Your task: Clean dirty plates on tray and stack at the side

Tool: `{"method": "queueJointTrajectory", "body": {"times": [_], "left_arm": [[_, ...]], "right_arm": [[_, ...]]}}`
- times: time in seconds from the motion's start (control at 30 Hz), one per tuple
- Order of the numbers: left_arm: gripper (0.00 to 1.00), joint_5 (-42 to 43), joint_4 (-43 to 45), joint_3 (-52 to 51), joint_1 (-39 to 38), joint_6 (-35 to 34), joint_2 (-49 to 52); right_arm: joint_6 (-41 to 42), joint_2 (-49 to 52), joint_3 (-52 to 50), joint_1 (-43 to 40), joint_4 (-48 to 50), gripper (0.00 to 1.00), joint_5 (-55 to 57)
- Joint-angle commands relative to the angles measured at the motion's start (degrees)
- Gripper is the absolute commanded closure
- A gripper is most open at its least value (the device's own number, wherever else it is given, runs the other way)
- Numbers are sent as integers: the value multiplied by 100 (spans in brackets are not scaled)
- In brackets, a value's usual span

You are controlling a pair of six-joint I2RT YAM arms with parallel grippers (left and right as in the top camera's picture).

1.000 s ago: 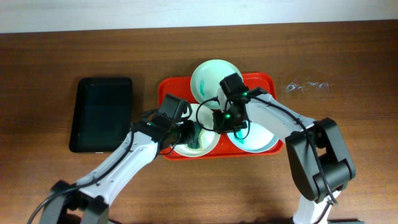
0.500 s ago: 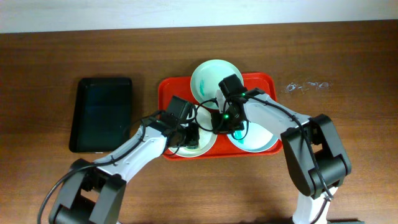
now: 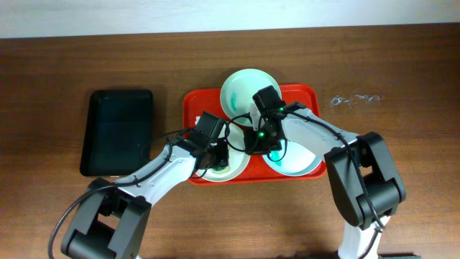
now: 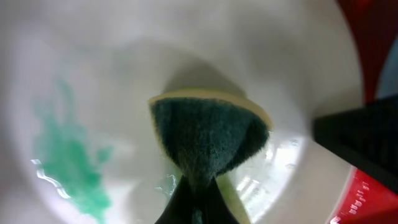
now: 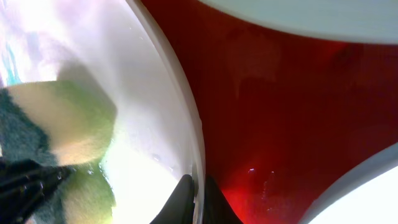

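Note:
My right gripper is going to set the plate that is under the sponge down on the bare wooden table [image 3: 362, 104] to the right of the red tray.
Three white plates lie on the red tray [image 3: 192, 101]: one at the back [image 3: 241, 86], one at the front left [image 3: 236, 167], one at the front right [image 3: 298, 162] with teal smears. My left gripper [image 4: 198, 205] is shut on a green-and-yellow sponge [image 4: 208, 134] pressed into the front-left plate [image 4: 93, 56], beside a teal smear [image 4: 65, 162]. My right gripper [image 5: 198, 202] is shut on that plate's rim [image 5: 180, 112], over the tray floor [image 5: 273, 106]. The sponge also shows in the right wrist view [image 5: 68, 118].
A black tray [image 3: 118, 131] lies on the wooden table left of the red tray. Some shiny scraps [image 3: 353, 99] lie on the table right of the red tray.
My left gripper has brought the sponge down onto the front-left plate. The right arm has stayed on the rim.

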Motion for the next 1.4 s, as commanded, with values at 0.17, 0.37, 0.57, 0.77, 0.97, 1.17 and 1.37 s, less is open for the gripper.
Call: {"method": "queueJointTrajectory", "body": {"times": [0.17, 0.37, 0.57, 0.77, 0.97, 1.17, 1.37], "left_arm": [[100, -2935, -1189, 577, 11, -9, -7], [100, -737, -938, 1099, 116, -63, 9], [100, -581, -702, 1099, 177, -380, 776], [100, -2312, -1399, 1102, 647, -376, 960], [100, -2715, -1882, 1401, 837, -199, 527], [100, -1451, -2133, 1700, 1539, -208, -890], [100, -848, -2743, 1687, 3320, -173, -1045]], "right_arm": [[-83, 127, -44, 15, -39, 92, -37], [-83, 127, -44, 15, -42, 92, -24], [-83, 127, -44, 15, -44, 92, -24], [-105, 127, -44, 15, -68, 93, -20], [-101, 127, -44, 15, -66, 96, 33], [-278, -245, 496, 68, -726, 96, 721], [-278, -654, 2813, 1082, -2892, 96, 4511]]}}
